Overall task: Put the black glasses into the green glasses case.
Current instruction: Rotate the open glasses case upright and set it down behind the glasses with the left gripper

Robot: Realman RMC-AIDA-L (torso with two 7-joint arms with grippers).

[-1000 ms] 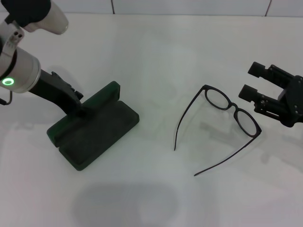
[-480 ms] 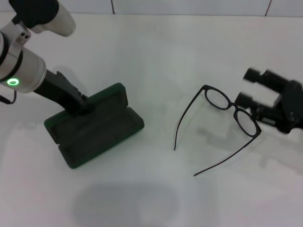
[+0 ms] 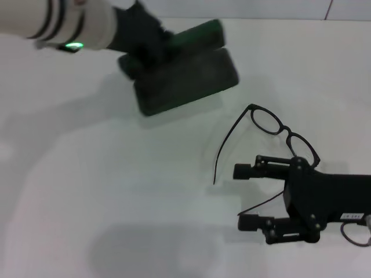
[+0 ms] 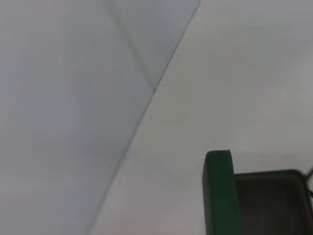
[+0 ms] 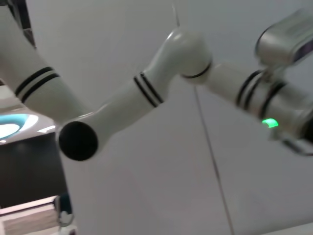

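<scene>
The bridge (image 3: 284, 128) between the lenses of the black glasses is the next place for my right gripper to go to and close on.
The green glasses case (image 3: 184, 68) is held open in the air over the far middle of the table, its green lid (image 3: 200, 33) raised behind the dark-lined base. My left gripper (image 3: 142, 46) is shut on the case's left end. The left wrist view shows the case's green edge (image 4: 218, 195) and dark lining (image 4: 274, 201). The black glasses (image 3: 277, 132) lie unfolded on the white table, right of centre. My right gripper (image 3: 243, 197) is open in front of them, fingers pointing left. The tip of the near temple arm (image 3: 261, 202) lies on the table, well below its fingers (image 3: 246, 172).
The white table (image 3: 116, 202) stretches out to the left and front. A tiled wall edge (image 3: 232, 8) runs along the back. The right wrist view shows my left arm (image 5: 146, 93), the wall and part of the room beyond.
My left arm has carried the open case from the table's left side to the far middle. My right gripper has swung from the glasses' right side to their front, fingers now pointing left.
</scene>
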